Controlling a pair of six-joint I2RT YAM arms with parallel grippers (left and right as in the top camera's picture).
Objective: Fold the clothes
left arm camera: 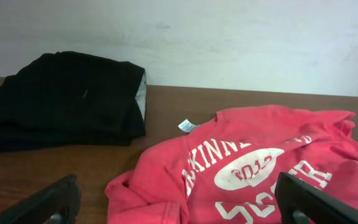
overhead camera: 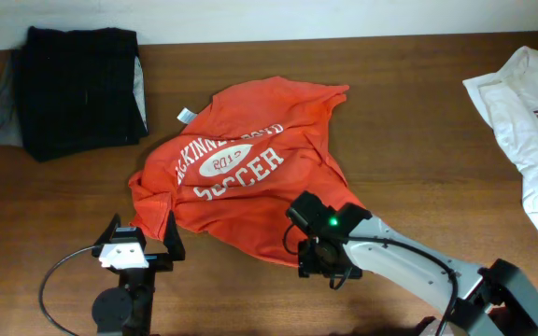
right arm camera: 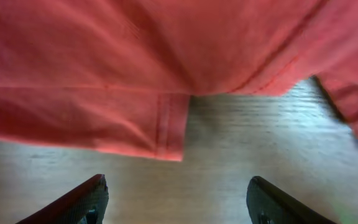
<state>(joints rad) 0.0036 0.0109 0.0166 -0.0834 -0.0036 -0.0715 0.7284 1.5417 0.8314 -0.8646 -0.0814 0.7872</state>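
Note:
My left gripper goes to the red-orange T-shirt next. Then it should close on the bunched front corner (overhead camera: 155,216) (left arm camera: 161,213) nearest to it.
The red-orange T-shirt (overhead camera: 250,159) with white lettering lies crumpled and spread in the middle of the table. It also shows in the left wrist view (left arm camera: 247,168) and in the right wrist view (right arm camera: 135,74). The white T-shirt (overhead camera: 530,121) with a small green emblem lies at the right edge. My left gripper (overhead camera: 141,233) is open and empty just in front of the red shirt's front-left corner (left arm camera: 182,208). My right gripper (overhead camera: 299,238) is open and empty low over the table, just short of the shirt's front hem (right arm camera: 176,202).
A folded black garment (overhead camera: 77,89) over a grey one lies at the back left and also shows in the left wrist view (left arm camera: 61,99). The table is dark brown wood (overhead camera: 409,140). A white wall (left arm camera: 229,37) runs behind it.

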